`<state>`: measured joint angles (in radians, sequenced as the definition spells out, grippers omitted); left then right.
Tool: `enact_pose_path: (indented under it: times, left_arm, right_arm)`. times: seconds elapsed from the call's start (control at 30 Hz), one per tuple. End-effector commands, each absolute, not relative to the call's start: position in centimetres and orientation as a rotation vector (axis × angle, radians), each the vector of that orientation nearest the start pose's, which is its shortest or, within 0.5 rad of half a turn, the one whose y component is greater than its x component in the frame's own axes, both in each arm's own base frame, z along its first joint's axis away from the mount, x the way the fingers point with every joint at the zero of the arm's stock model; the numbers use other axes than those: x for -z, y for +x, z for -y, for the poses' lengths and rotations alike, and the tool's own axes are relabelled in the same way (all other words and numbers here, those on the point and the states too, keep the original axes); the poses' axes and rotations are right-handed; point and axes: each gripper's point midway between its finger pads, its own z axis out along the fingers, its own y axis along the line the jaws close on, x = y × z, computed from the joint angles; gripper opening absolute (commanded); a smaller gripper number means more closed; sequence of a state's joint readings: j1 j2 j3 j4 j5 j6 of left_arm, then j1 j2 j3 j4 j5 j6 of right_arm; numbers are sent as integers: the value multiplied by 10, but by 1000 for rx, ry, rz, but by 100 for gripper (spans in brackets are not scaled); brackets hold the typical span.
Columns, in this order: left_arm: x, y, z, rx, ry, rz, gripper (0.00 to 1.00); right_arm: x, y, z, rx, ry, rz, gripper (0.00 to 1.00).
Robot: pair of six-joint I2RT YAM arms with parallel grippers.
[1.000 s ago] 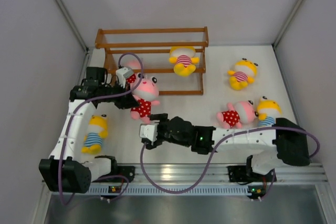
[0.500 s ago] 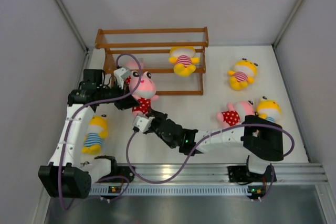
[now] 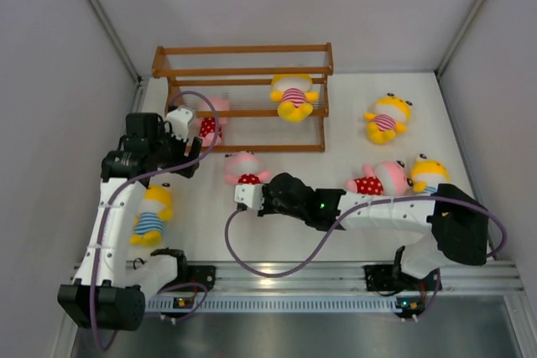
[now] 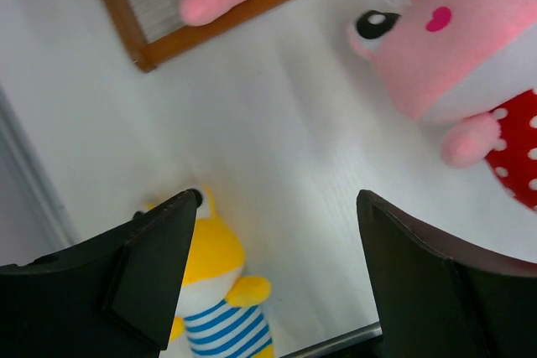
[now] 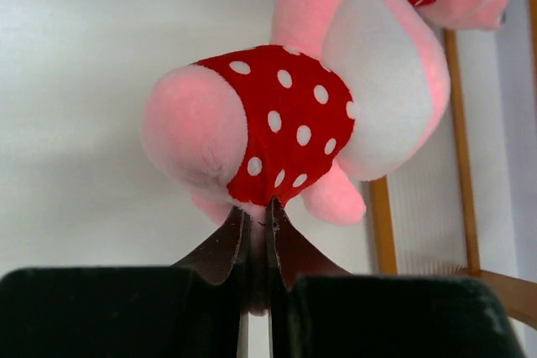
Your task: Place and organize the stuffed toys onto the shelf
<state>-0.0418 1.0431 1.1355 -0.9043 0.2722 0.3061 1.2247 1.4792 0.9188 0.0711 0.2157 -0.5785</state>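
Observation:
My right gripper is holding the pink toy. It will let go of it on the shelf's lower level (image 3: 262,119) (image 5: 426,165), next to the other pink toy.
A pink stuffed toy (image 3: 242,165) (image 5: 294,115) in a red white-dotted outfit lies in front of the shelf (image 3: 243,94). My right gripper (image 3: 250,185) (image 5: 258,222) is shut on its lower end. To the toy's left, my left gripper (image 3: 189,155) (image 4: 277,266) stands open and holds nothing; its view shows the same pink toy (image 4: 470,64) at upper right. Another pink toy (image 3: 210,121) sits in the shelf's lower tier and a yellow pink-striped toy (image 3: 294,96) in the tier above. A yellow blue-striped toy (image 3: 151,215) (image 4: 214,291) lies under the left arm.
To the right on the table lie a yellow pink-striped toy (image 3: 386,119), a pink dotted toy (image 3: 373,180) and a yellow blue-striped toy (image 3: 428,175). Grey walls close in both sides. The right arm stretches across the table's front.
The left gripper opened, let go of the pink toy and drew back left. The right gripper closed on the toy's lower end, and the toy moved down and right, away from the shelf.

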Motion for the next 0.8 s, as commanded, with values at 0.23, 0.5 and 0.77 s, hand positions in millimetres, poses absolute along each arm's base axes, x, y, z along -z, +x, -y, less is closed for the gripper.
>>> enact_pose_path:
  times: [0.23, 0.5, 0.77]
  left_arm:
    - [-230, 265, -15, -216, 430, -2306, 84]
    - [-227, 264, -18, -230, 441, -2313, 84]
    - [-225, 264, -16, -215, 448, -2315, 84]
  right_arm:
    - [-151, 295, -382, 46, -1479, -1523, 0]
    - [-144, 377, -380, 282, -1257, -1584, 0]
    - [-137, 420, -376, 391, -1108, -1591, 3]
